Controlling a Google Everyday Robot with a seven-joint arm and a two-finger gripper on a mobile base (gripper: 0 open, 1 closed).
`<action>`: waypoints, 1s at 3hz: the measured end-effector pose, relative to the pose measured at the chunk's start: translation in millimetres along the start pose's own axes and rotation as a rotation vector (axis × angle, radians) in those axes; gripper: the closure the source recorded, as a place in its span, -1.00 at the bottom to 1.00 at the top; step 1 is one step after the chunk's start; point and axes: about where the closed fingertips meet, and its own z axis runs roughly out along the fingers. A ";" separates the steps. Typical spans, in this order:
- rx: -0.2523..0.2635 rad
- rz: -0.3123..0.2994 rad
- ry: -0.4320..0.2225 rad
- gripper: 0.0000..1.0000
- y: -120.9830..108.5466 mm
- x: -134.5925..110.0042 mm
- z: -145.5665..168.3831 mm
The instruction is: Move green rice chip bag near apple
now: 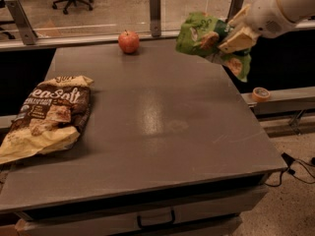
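Next, I let go of the green rice chip bag with my gripper beside the apple near the table's far edge [177, 47], over on my arm's side.
The green rice chip bag [199, 37] is held in the air above the table's far right corner, crumpled and tilted. My gripper [232, 36] is shut on its right part, coming in from the upper right on a white arm. The apple [129, 42] stands on the grey table [157, 117] near the far edge, to the left of the bag and apart from it.
A brown-and-cream "Sea Salt" bag [47, 117] lies at the table's left edge. A glass barrier with metal posts [155, 6] runs behind the table. A roll of tape [260, 93] sits on a ledge to the right. A drawer handle [155, 219] is below the front edge.
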 end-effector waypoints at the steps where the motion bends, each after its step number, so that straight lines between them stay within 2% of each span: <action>1: 0.022 -0.023 -0.058 1.00 -37.7 -8.5 44.7; 2: 0.030 -0.003 -0.124 1.00 -66.0 -12.4 89.5; 3: 0.024 -0.006 -0.158 1.00 -76.9 -17.1 136.5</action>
